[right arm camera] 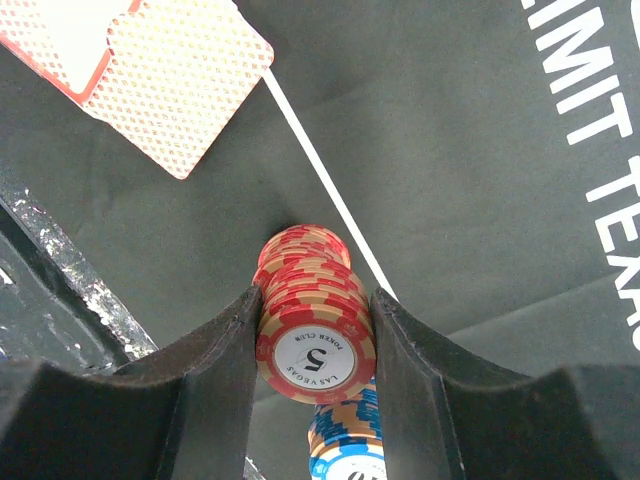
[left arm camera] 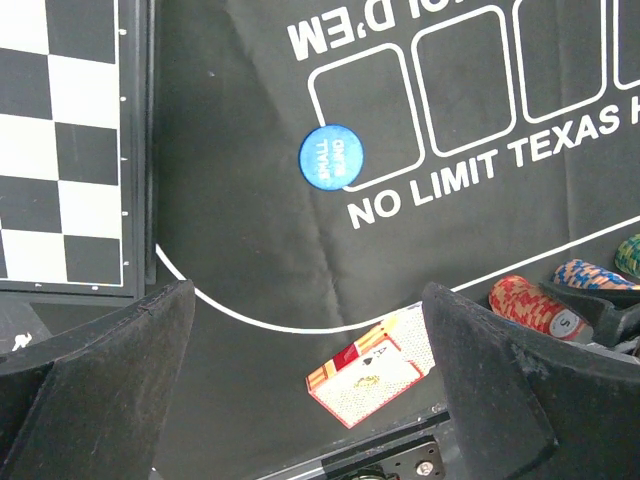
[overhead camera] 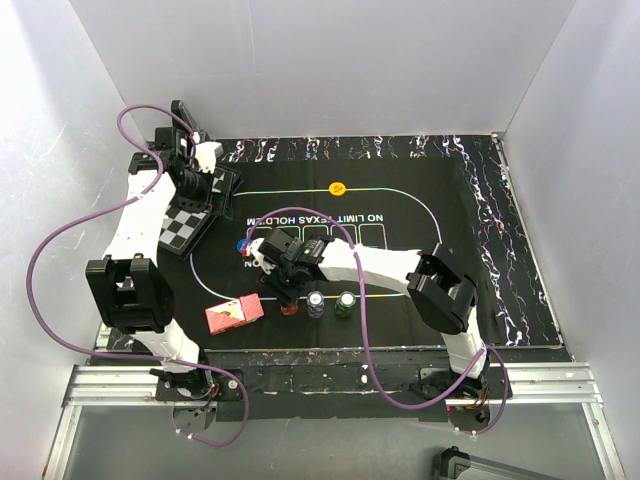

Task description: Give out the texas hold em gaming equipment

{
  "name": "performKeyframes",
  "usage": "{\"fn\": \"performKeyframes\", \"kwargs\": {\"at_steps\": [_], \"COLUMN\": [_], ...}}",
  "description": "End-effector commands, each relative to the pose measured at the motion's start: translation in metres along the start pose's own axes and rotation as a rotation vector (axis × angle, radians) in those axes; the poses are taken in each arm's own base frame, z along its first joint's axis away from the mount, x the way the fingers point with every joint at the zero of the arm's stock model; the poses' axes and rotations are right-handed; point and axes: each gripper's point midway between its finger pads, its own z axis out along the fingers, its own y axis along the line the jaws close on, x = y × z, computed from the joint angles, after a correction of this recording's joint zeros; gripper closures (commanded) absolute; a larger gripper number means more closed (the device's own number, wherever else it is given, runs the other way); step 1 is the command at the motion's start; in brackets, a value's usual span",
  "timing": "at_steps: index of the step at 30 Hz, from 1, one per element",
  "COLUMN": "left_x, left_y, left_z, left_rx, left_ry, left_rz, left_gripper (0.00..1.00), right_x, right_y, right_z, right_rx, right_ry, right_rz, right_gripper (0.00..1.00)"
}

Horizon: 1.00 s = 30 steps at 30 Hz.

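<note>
I will set the red poker chips with my right gripper on the white lettering (overhead camera: 264, 263) near the blue disc.
A stack of red poker chips (right arm camera: 315, 330) stands on the black printed mat (overhead camera: 440, 220). My right gripper (right arm camera: 317, 292) is shut on the top of it, one finger against each side. Just beside that stack stand a blue-white stack (right arm camera: 350, 445) and a green stack (overhead camera: 345, 303). The red-pink pack of playing cards (overhead camera: 234, 314) lies near the mat's front edge, left of the chips. A blue disc (left arm camera: 331, 157) and a yellow disc (overhead camera: 337, 187) lie on the mat. At the far left my left gripper (left arm camera: 308, 295) hangs open and empty, high above the mat.
A black-and-white chessboard (overhead camera: 185, 228) lies at the mat's left edge beneath the left arm. The metal base rail (overhead camera: 330, 380) runs along the near edge. White walls close in three sides, and purple cables loop around both arms.
</note>
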Motion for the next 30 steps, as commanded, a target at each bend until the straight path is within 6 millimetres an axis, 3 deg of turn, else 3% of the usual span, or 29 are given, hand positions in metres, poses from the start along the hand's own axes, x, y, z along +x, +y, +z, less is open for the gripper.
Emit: {"fn": "performKeyframes", "kwargs": {"at_steps": [1,18,23,30], "left_x": [-0.007,-0.002,-0.001,0.001], "left_y": [0.003,0.004,0.005,0.005], "left_z": [-0.02,-0.021,-0.019,-0.011], "left_rx": [-0.021,-0.011,-0.01,0.015], "left_ry": [-0.067,-0.07,-0.07,-0.055], "left_rz": [0.016,0.03,0.026,0.02], "left_gripper": [0.02,0.02,0.02,0.0], "right_x": [-0.021,-0.067,-0.089,-0.111], "right_y": [0.008,0.013,-0.009,-0.052], "right_z": [-0.015,-0.059,-0.051,-0.007], "right_rx": [-0.028,-0.035,0.01,0.037], "right_ry": [-0.085,-0.177,-0.184,-0.192], "right_rz": [-0.011,-0.056,-0.029,0.045], "right_gripper": [0.91,0.99,0.99,0.99]}}
